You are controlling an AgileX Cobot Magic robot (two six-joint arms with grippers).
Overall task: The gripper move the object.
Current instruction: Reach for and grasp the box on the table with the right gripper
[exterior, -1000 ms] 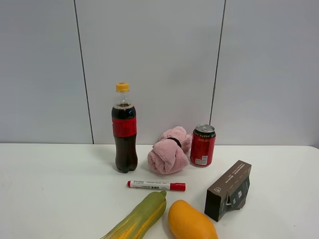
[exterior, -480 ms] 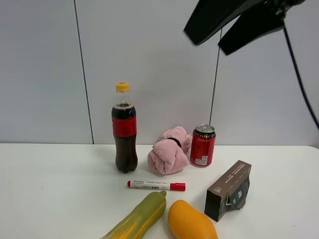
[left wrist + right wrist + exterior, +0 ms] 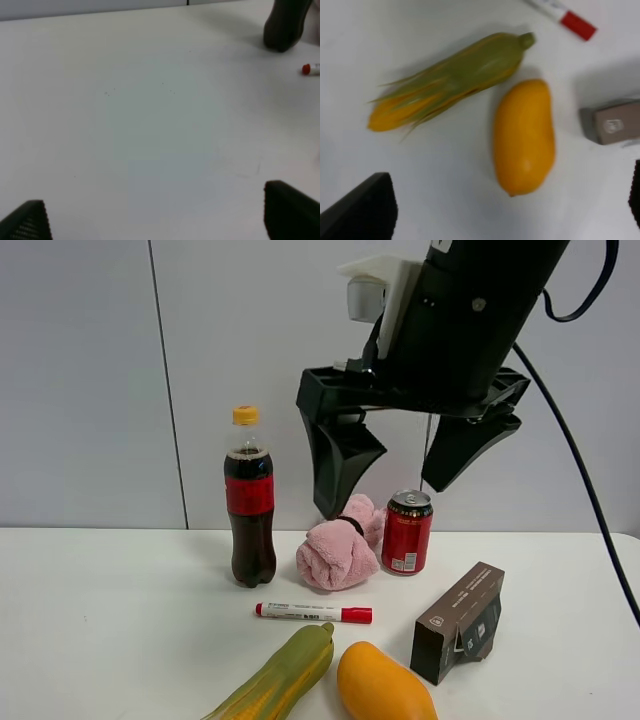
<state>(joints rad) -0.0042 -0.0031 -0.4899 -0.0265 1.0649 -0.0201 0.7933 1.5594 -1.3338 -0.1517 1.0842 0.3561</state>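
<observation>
I will move my right gripper next to the middle (image 3: 464,604) of the dark brown cardboard box beside the mango and close it across the box's long sides.
The dark brown cardboard box (image 3: 460,622) stands tilted on the white table at the front right; one end of it shows in the right wrist view (image 3: 612,122). My right gripper (image 3: 388,490), a large black claw, hangs open and empty in the air above the front of the table, by the mango and the corn cob, up and left of the box. In the right wrist view the right gripper (image 3: 500,212) has its fingers wide apart over the mango. My left gripper (image 3: 157,217) is open over bare table and does not show in the exterior view.
A cola bottle (image 3: 249,502), a pink towel (image 3: 338,548) and a red can (image 3: 407,532) stand at the back. A red marker (image 3: 313,613), a corn cob (image 3: 280,672) and a mango (image 3: 383,683) lie in front, left of the box.
The right arm has come down from the top right into the exterior view; its open gripper now hangs over the front of the table, by the mango. The objects have not moved.
</observation>
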